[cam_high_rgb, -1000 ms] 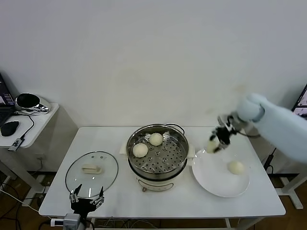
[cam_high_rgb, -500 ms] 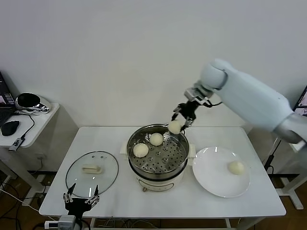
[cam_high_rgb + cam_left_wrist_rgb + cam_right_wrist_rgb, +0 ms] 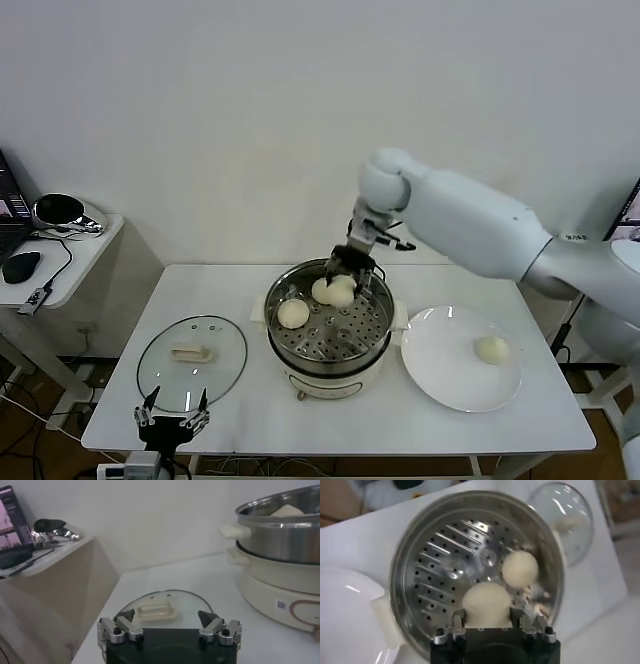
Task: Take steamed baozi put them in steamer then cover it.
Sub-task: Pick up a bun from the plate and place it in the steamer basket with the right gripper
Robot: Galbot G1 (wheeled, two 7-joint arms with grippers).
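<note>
My right gripper is going to the bare front part of the steamer's perforated tray (image 3: pixel 324 347) (image 3: pixel 469 537). It will put the baozi down there. The held baozi is now above the tray's far side.
The steamer (image 3: pixel 372 338) stands mid-table with two baozi on its perforated tray (image 3: pixel 293 313) (image 3: pixel 320 290). My right gripper (image 3: pixel 346 280) hangs over the tray's far side, shut on a third baozi (image 3: pixel 343 295), just above the tray. In the right wrist view that baozi (image 3: pixel 486 602) sits between the fingers (image 3: pixel 459 618), with another baozi (image 3: pixel 519 568) beyond it. One baozi (image 3: pixel 492 349) lies on the white plate (image 3: pixel 440 370). The cover (image 3: pixel 191 352) lies flat to the left of the steamer. My left gripper (image 3: pixel 172 420) waits open at the table's front edge, facing the cover (image 3: pixel 159 611).
A side table (image 3: pixel 70 262) with a mouse and a shiny object stands left of the work table. The steamer's wall (image 3: pixel 285 545) rises close to the right gripper's side. A wall runs behind the table.
My right arm has swung left from above the plate to over the steamer, carrying the baozi. The left gripper has barely shifted.
</note>
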